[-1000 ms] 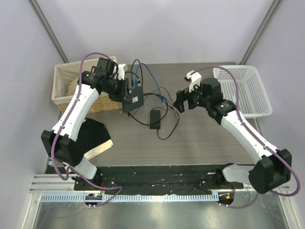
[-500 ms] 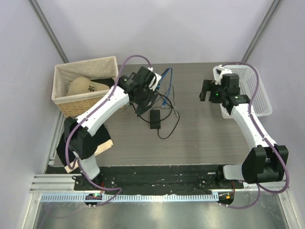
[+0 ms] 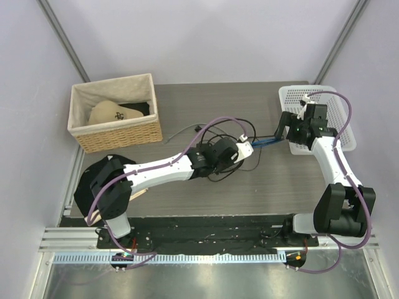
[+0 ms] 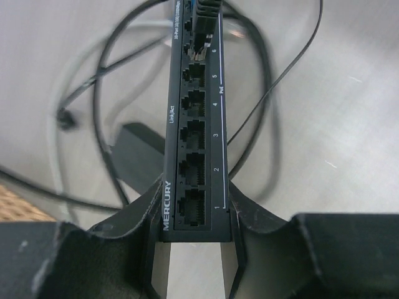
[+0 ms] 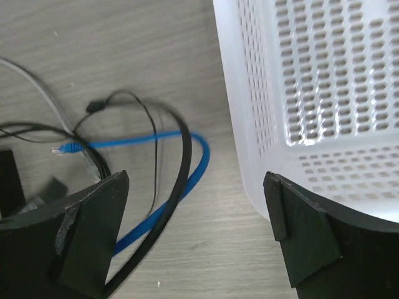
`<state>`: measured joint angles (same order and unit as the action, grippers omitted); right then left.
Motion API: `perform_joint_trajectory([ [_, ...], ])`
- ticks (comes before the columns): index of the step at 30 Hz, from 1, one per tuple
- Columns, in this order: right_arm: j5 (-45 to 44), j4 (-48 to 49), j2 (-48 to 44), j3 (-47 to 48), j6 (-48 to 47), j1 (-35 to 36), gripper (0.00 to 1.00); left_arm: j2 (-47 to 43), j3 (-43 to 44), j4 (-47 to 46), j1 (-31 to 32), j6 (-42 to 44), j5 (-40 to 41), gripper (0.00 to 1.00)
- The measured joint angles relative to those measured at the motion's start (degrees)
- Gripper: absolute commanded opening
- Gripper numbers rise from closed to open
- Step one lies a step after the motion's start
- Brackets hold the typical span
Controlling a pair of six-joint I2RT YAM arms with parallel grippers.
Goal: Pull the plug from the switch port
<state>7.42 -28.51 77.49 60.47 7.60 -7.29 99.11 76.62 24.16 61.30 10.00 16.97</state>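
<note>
The robot's left gripper should release the flat black switch on the black cords (image 3: 229, 160) (image 4: 207, 87) next to the black adapter brick.
My left gripper (image 4: 196, 215) is shut on the near end of the flat black switch (image 4: 196, 143), which it holds edge-on with its row of ports facing the camera. The plug (image 4: 198, 43) sits in port 6, and its black cable (image 4: 202, 7) leaves at the top. In the top view the left gripper (image 3: 245, 149) is mid-table and covers the switch. The blue cable (image 3: 265, 141) runs right toward my right gripper (image 3: 285, 128). That gripper (image 5: 194, 187) is open above the table. The blue cable (image 5: 187, 177) and a black cord (image 5: 177, 187) lie below it, untouched.
A loose blue cable end (image 5: 70, 148) lies on the table. The white plastic basket (image 5: 312, 93) stands just right of the right gripper, at the table's far right (image 3: 327, 121). The black adapter brick (image 4: 140, 156) and black cords lie under the switch. A wicker basket (image 3: 115, 121) is far left.
The left arm has swung from beside the wicker basket to mid-table, carrying the switch and its cords rightward. The right gripper drew back toward the white basket, still open.
</note>
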Motion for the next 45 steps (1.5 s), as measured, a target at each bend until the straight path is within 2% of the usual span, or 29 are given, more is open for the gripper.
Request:
perform_joint_trajectory([
  [7,1.84,0.20,-0.63,-3.80,0.09,-0.37,1.00,2.36,-7.65,-16.39,-1.22,10.38,6.01,0.00],
  [15,4.81,0.42,-0.70,-3.82,0.04,-0.39,1.00,2.78,-23.15,-42.29,-1.90,33.83,7.56,0.00],
  [18,7.10,1.18,-0.70,-3.82,0.39,-0.42,1.00,2.49,-25.55,-45.70,-1.62,37.75,7.04,0.00],
  [22,9.46,1.53,-0.70,-3.54,0.42,-0.42,1.00,2.38,-26.77,-46.47,0.61,38.66,7.54,0.01],
  [23,9.94,1.44,-0.70,-3.23,0.15,-0.42,1.00,2.38,-26.80,-46.36,1.57,38.34,7.69,0.24],
  [25,10.54,1.27,-0.70,-2.43,-0.50,-0.42,1.00,2.38,-26.47,-45.51,3.08,37.18,7.50,0.49],
  [27,10.73,1.27,-0.70,-1.77,-1.60,-0.42,1.00,2.38,-25.64,-43.82,4.00,35.28,6.84,0.56],
  [29,10.78,1.18,-0.70,-1.70,-2.40,-0.39,1.00,2.43,-25.29,-41.31,4.57,33.53,5.38,0.67],
  [30,10.75,1.01,-0.70,-1.70,-2.69,-0.39,1.00,2.43,-25.29,-39.95,4.76,32.35,4.92,0.73],
  [31,10.78,0.85,-0.70,-1.70,-2.93,-0.39,1.00,2.56,-25.31,-39.15,4.92,31.71,4.68,0.83],
  [34,10.95,0.57,-0.72,-1.70,-3.30,-0.39,1.00,3.17,-25.38,-37.29,5.68,29.33,3.48,0.93],
  [40,11.34,0.46,-0.74,-1.70,-3.48,-0.39,1.00,2.82,-25.03,-35.21,6.21,25.44,0.26,1.00],
  [45,12.15,-0.09,-1.07,-1.70,-3.58,-0.39,1.00,-2.01,-21.57,-22.18,5.38,21.90,-12.02,1.00],
])
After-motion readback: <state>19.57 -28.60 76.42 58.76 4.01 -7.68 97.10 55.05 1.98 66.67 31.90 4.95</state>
